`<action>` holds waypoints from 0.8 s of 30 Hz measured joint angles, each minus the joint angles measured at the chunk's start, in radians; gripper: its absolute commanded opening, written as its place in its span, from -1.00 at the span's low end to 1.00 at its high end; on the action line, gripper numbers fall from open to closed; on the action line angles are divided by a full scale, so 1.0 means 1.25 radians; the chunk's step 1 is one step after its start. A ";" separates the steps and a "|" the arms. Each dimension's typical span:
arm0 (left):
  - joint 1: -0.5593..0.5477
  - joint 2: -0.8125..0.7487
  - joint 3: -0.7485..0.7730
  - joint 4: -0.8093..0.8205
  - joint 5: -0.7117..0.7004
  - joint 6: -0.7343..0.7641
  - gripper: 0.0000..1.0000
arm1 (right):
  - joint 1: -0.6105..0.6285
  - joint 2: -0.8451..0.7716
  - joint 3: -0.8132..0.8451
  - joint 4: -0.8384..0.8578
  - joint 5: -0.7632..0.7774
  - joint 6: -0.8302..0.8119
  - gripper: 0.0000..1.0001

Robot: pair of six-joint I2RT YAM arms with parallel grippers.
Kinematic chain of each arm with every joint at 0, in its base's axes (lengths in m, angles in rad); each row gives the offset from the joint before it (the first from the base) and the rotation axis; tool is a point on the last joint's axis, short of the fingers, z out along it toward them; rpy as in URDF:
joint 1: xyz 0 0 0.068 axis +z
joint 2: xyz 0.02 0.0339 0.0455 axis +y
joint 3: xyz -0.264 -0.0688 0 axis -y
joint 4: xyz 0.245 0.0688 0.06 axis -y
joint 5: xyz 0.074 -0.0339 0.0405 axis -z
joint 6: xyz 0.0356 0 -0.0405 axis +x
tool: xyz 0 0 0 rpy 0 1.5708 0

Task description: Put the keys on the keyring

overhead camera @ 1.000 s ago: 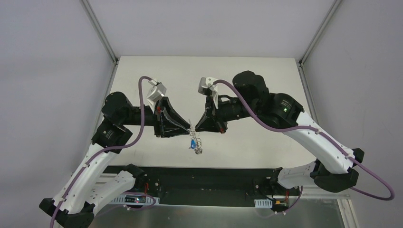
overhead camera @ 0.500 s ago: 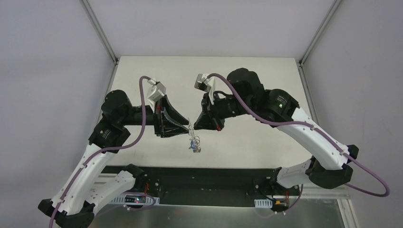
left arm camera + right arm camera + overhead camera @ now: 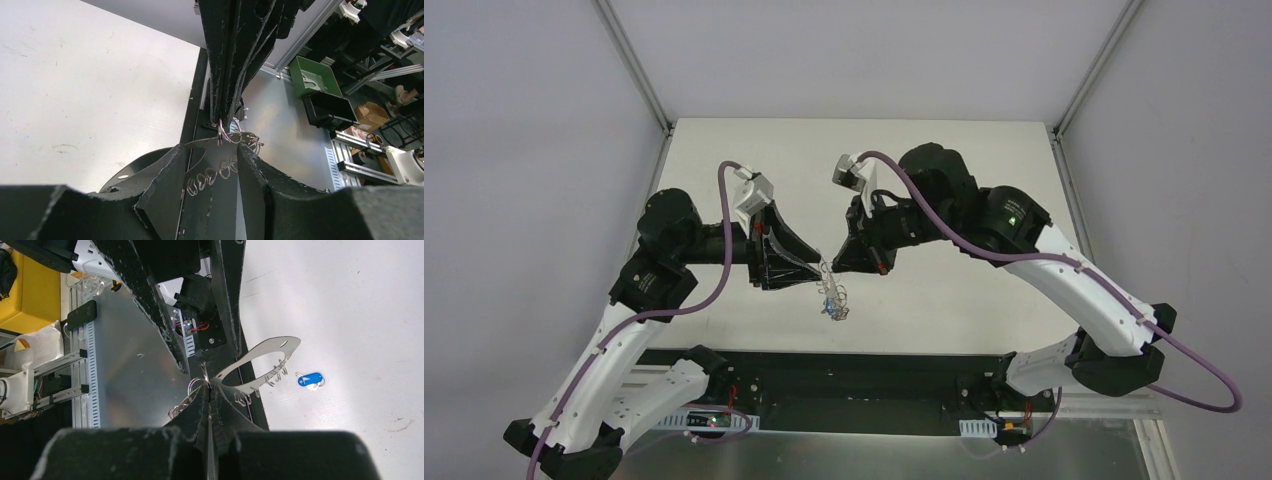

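Observation:
My left gripper needs to close on the piece of the keyring (image 3: 212,143) below the wire loop, which my right gripper is shut on, before my right gripper takes the blue key.
The keyring (image 3: 835,296) hangs in the air between the two arms, above the near middle of the table. It is a thin silvery band (image 3: 260,356) with small wire loops (image 3: 215,176) along its rim. My right gripper (image 3: 207,390) is shut on the top of it, its fingers (image 3: 227,95) coming down from above in the left wrist view. My left gripper (image 3: 209,150) stands open, its two fingers on either side of the band. One key (image 3: 310,379), small and bright blue with a pale end, lies on the white table under the ring (image 3: 827,304).
The white table (image 3: 973,135) ends at a black rail (image 3: 844,375) along the near edge, where both arm bases are mounted. Beyond the edge, the left wrist view shows a metal floor with a green bin (image 3: 314,76) and black boxes.
The left gripper's jaws have spread wider. The right arm has shifted slightly left, and the hanging keyring has swung a little with it. The blue key has stayed on the table.

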 measured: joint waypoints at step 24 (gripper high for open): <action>0.000 0.010 0.012 -0.010 -0.019 0.019 -0.55 | 0.002 0.036 0.025 -0.014 0.019 0.017 -1.00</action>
